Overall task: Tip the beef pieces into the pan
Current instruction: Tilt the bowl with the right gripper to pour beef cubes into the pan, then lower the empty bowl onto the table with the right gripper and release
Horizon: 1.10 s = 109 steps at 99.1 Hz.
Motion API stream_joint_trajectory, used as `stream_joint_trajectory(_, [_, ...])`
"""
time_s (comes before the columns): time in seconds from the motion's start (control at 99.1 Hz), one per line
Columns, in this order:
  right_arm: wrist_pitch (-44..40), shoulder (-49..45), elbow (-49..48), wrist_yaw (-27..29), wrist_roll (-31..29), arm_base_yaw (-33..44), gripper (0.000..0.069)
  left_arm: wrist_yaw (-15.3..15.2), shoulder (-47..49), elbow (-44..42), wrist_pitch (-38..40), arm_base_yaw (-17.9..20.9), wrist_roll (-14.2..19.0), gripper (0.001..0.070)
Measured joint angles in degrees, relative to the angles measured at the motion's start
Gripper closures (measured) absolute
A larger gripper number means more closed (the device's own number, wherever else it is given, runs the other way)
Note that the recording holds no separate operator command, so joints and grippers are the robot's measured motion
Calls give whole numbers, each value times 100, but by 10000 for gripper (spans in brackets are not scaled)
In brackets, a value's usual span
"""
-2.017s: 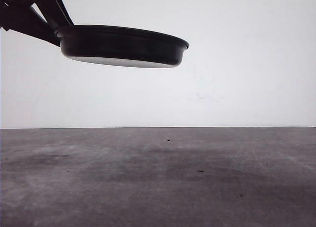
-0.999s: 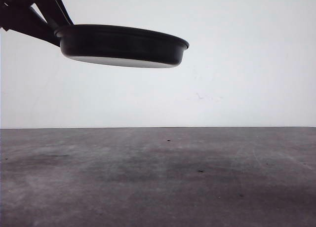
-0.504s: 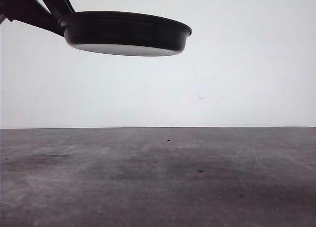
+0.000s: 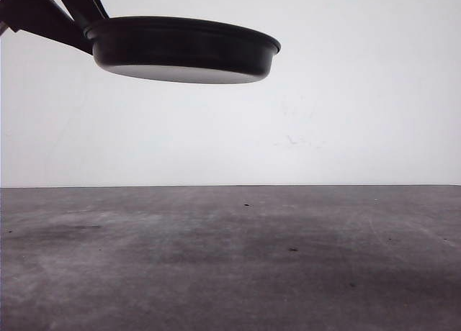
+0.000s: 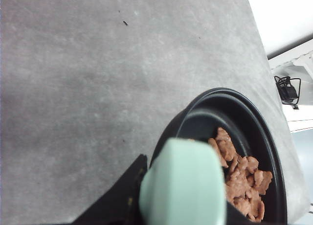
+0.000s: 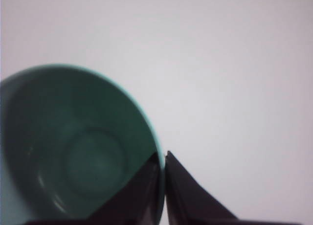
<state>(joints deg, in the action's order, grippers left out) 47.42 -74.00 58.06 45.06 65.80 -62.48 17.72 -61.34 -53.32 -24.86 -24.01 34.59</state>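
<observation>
Next, my right gripper sets the teal bowl down on the bare grey table [image 4: 356, 246] between the small dark specks.
The black pan [image 4: 184, 47] hangs in the air at the upper left of the front view, held level by my left arm. In the left wrist view the pan [image 5: 259, 137] holds a loose heap of reddish-brown beef pieces [image 5: 242, 176], and my left gripper [image 5: 178, 193] is shut on its mint-green handle [image 5: 181, 186]. My right gripper [image 6: 163, 159] is shut on the rim of a teal bowl [image 6: 73, 151], one finger inside and one outside. The bowl's inside looks bare.
The grey table [image 4: 230, 259] stretches across the lower half of the front view, far below the pan, with a white wall behind. In the left wrist view the table edge [image 5: 259, 44] runs past the pan, with a cable and white fittings beyond it.
The pan has risen a little and shifted slightly right since a second ago. The teal shape at the top edge two seconds ago has left the front view.
</observation>
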Motion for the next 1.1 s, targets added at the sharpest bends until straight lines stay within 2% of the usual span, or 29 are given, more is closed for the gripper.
stream_joint_trajectory(0.091, [-732,131,0,658,-992,348,680,9,0,0,-37,-2,-79,662])
stream_joint_trajectory(0.131, [-1316,256,0,590,-1532,610,680,11,0,0,-66,-2,-116,662])
stream_joint_trajectory(0.182, [-2251,481,0,249,-2378,1005,680,13,0,0,-103,0,-173,662])
stream_joint_trajectory(0.272, [-4059,811,22,-780,-4225,1893,680,13,0,0,-223,0,-249,662])
stream_joint_trajectory(0.383, [-6306,595,74,-2549,-6697,3416,680,20,0,0,-374,-2,-393,662])
stream_joint_trajectory(0.434, [-7097,262,59,-3359,-7488,4083,680,22,0,0,-367,-2,-415,662])
stream_joint_trajectory(0.484, [-7628,-96,-15,-4094,-7976,4642,679,22,0,0,-352,-2,-422,662])
stream_joint_trajectory(0.565, [-8133,-466,-146,-4931,-8367,5156,678,17,0,0,-354,0,-459,662])
stream_joint_trajectory(0.646, [-8242,-605,-164,-5211,-8470,5165,678,24,-4,0,-330,-2,-457,662])
stream_joint_trajectory(0.817, [-8089,-1012,-247,-5222,-8518,4822,678,22,-4,0,-323,0,-457,662])
stream_joint_trajectory(0.948, [-8111,-1349,-315,-4857,-8529,4579,676,109,-4,0,-328,0,-455,662])
stream_joint_trajectory(1.049, [-8087,-1399,-291,-4784,-8535,4483,674,175,-4,0,-330,0,-455,662])
stream_joint_trajectory(1.099, [-8083,-1425,-289,-4760,-8537,4461,649,175,-4,0,-332,0,-455,662])
